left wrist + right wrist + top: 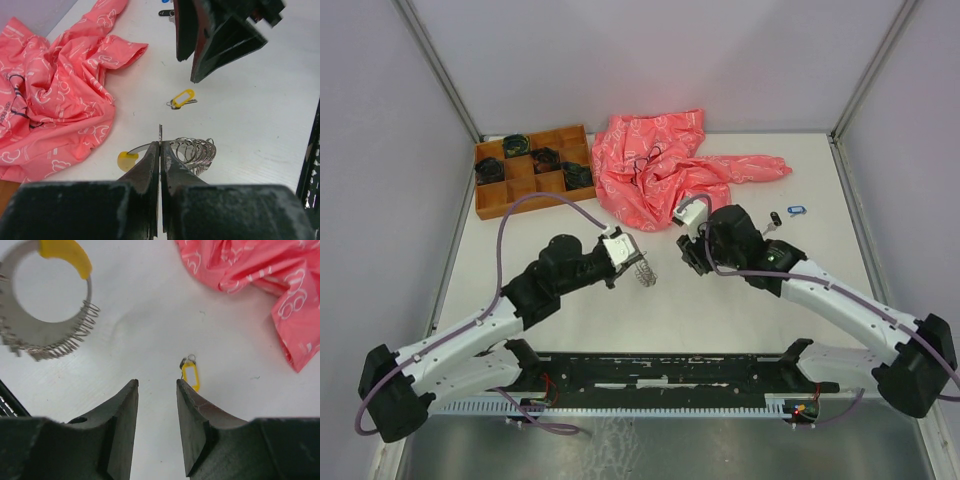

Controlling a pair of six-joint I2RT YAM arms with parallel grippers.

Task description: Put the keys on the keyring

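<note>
I need to have my right gripper take over the keyring (200, 151) before threading a key, because only a short end of wire sticks out past my left gripper's fingers.
My left gripper (160, 145) is shut on the keyring (195, 150), a loop of silvery coiled wire with a yellow segment (127, 160), and holds it on edge over the table. From above, the keyring (642, 270) hangs at the left gripper (630, 258). The right gripper (157, 382) is open with nothing between its fingers. A key with a yellow tag (190, 374) lies flat on the table just beyond its right fingertip, apart from it. That yellow-tagged key (182, 98) also shows under the right gripper (189, 70). Two more keys, blue-tagged (796, 210) and black-tagged (775, 217), lie at the right.
A crumpled pink cloth (660, 170) covers the back middle of the table. An orange compartment tray (532, 170) with dark coiled bundles stands at the back left. A black rail (660, 370) runs along the near edge between the arm bases.
</note>
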